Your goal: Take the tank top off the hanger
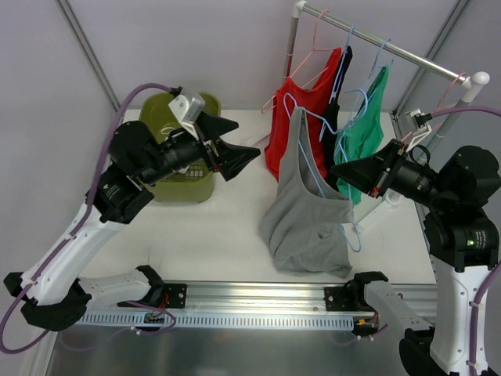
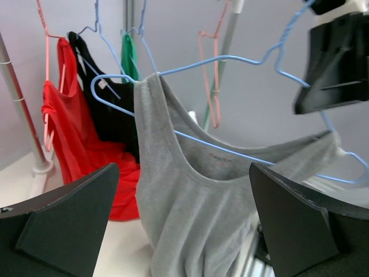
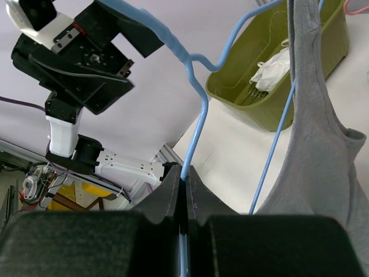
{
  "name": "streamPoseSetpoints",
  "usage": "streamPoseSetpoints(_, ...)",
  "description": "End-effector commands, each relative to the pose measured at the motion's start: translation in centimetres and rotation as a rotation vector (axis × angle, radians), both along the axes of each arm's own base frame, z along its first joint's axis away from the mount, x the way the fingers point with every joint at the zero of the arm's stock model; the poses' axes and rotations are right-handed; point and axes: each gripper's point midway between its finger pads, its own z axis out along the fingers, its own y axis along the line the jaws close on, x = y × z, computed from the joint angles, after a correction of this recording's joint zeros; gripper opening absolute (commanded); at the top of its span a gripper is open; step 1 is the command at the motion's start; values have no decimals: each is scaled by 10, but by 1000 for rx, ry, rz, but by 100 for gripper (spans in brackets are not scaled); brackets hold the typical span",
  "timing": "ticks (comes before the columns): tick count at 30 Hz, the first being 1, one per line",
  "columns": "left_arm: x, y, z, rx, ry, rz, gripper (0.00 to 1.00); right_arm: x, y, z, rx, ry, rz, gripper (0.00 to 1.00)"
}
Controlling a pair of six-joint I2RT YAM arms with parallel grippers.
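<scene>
The robot's left gripper should close on the grey tank top's shoulder strap (image 1: 294, 121) (image 2: 142, 107) near the hanger's loose end, because that strap can slip off there first.
A grey tank top (image 1: 305, 215) hangs on a light blue wire hanger (image 1: 313, 160) held out over the table in front of the rack. My right gripper (image 1: 340, 172) is shut on the hanger's wire; in the right wrist view the jaws (image 3: 185, 176) pinch the blue wire (image 3: 199, 115), with the grey top (image 3: 314, 144) to the right. My left gripper (image 1: 235, 153) is open and empty, to the left of the top and apart from it. In the left wrist view its open fingers (image 2: 75, 213) frame the grey top (image 2: 190, 196) on the hanger (image 2: 230, 57).
A white clothes rack (image 1: 391, 47) at the back right holds red (image 1: 301, 110), black (image 1: 338, 86) and green (image 1: 364, 133) tops on hangers. An olive-green bin (image 1: 184, 176) with a white plastic bag in it stands at the back left. A metal rail (image 1: 250, 298) runs along the near edge.
</scene>
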Motion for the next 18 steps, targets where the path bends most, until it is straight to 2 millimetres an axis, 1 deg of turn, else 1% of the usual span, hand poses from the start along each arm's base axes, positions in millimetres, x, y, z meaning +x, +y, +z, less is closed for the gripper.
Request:
streamPoseSetpoints(1,33,-16,-6,31,-84,86,99,-17,3,24,27,-137,41,0)
streamPoseSetpoints(2,37,-20,-10,30,-82,89,99,-17,3,22,25,-137,42,0)
streamPoseSetpoints(3,41,-29,-12,26,-87,68,96,-18,3,18,22,-134,44,0)
streamPoseSetpoints(5,45,-38,-10,9,-97,50,91,-18,3,15,14,-140,45,0)
streamPoseSetpoints(6,51,-46,-16,19,-85,40,89,-18,4,13,13,-137,53,0)
streamPoseSetpoints(7,51,-52,-17,19,-85,28,88,-19,4,13,11,-139,60,0)
streamPoseSetpoints(8,53,-55,-17,19,-86,28,87,-20,5,12,10,-139,66,0)
streamPoseSetpoints(9,57,-61,-22,27,-77,28,86,-21,5,12,11,-138,76,0)
streamPoseSetpoints(11,59,-66,-19,15,-83,17,85,-23,6,11,11,-138,83,0)
streamPoseSetpoints(13,61,-74,-22,14,-75,-11,83,-24,6,8,8,-141,79,0)
streamPoseSetpoints(14,56,-79,-18,5,-88,-51,79,-26,5,8,8,-146,79,0)
streamPoseSetpoints(16,61,-87,-23,6,-64,-59,72,-28,6,9,8,-152,88,0)
streamPoseSetpoints(17,64,-88,-20,0,-66,-52,62,-28,6,10,9,-155,91,0)
streamPoseSetpoints(18,69,-92,-24,6,-56,-45,58,-30,7,11,10,-155,100,0)
